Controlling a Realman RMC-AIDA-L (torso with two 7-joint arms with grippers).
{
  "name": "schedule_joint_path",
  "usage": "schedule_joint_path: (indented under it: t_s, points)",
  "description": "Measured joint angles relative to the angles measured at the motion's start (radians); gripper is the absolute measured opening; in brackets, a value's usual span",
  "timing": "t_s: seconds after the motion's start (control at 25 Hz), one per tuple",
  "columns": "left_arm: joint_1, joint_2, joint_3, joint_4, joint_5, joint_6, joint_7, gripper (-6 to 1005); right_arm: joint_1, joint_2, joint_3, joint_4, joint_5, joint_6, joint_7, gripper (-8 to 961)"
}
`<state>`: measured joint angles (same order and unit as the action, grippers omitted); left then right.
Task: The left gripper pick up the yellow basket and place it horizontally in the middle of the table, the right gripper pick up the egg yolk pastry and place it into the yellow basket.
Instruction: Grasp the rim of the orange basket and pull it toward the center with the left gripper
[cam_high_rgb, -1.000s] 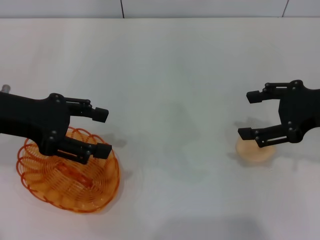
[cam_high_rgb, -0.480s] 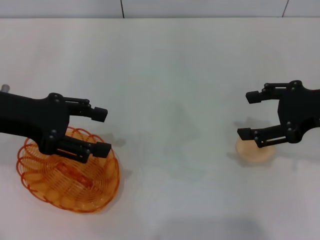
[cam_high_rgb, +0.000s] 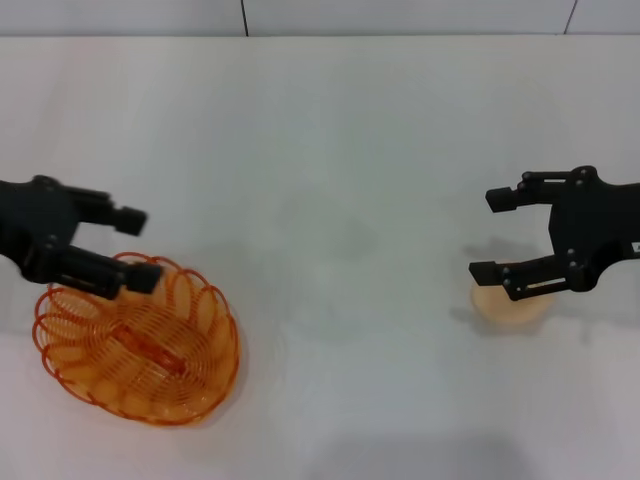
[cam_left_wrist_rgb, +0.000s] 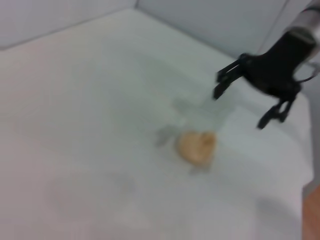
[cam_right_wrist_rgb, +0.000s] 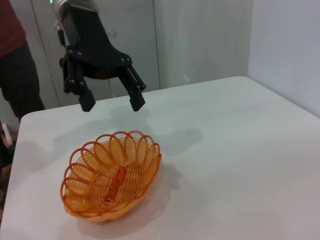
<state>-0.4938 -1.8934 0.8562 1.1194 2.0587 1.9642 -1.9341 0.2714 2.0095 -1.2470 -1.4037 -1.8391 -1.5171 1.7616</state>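
Note:
Next, I close my left gripper on the rim of the yellow basket (cam_high_rgb: 48, 297), farthest from the egg yolk pastry.
The yellow basket (cam_high_rgb: 138, 342) is an orange-yellow woven wicker basket standing upright and empty on the white table (cam_high_rgb: 330, 140) at the front left; it also shows in the right wrist view (cam_right_wrist_rgb: 112, 176). My left gripper (cam_high_rgb: 138, 250) is open and empty, above the basket's far left rim; it shows in the right wrist view (cam_right_wrist_rgb: 111, 104) too. The egg yolk pastry (cam_high_rgb: 510, 303) lies on the table at the right, and in the left wrist view (cam_left_wrist_rgb: 196, 147). My right gripper (cam_high_rgb: 492, 234) is open, just above and behind the pastry, apart from it.
A wall with a tile seam (cam_high_rgb: 243, 17) runs behind the table's far edge. In the right wrist view a person in dark clothes (cam_right_wrist_rgb: 17, 75) stands beyond the table's far end, by grey cabinet doors (cam_right_wrist_rgb: 130, 40).
My left gripper has pulled back to the left, off the middle of the basket to its far left rim. The basket, pastry and right gripper have hardly moved.

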Motion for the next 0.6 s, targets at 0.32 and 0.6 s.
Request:
schedule_joint_path:
  t_s: [0.32, 0.6]
  points:
    - [-0.011, 0.057, -0.017, 0.036, 0.150, 0.002, -0.126, 887, 0.002, 0.000, -0.006, -0.001, 0.008, 0.001, -0.002, 856]
    - [-0.032, 0.060, -0.063, 0.050, 0.336, 0.000, -0.157, 886, 0.002, 0.000, -0.007, 0.001, 0.009, 0.003, 0.000, 856]
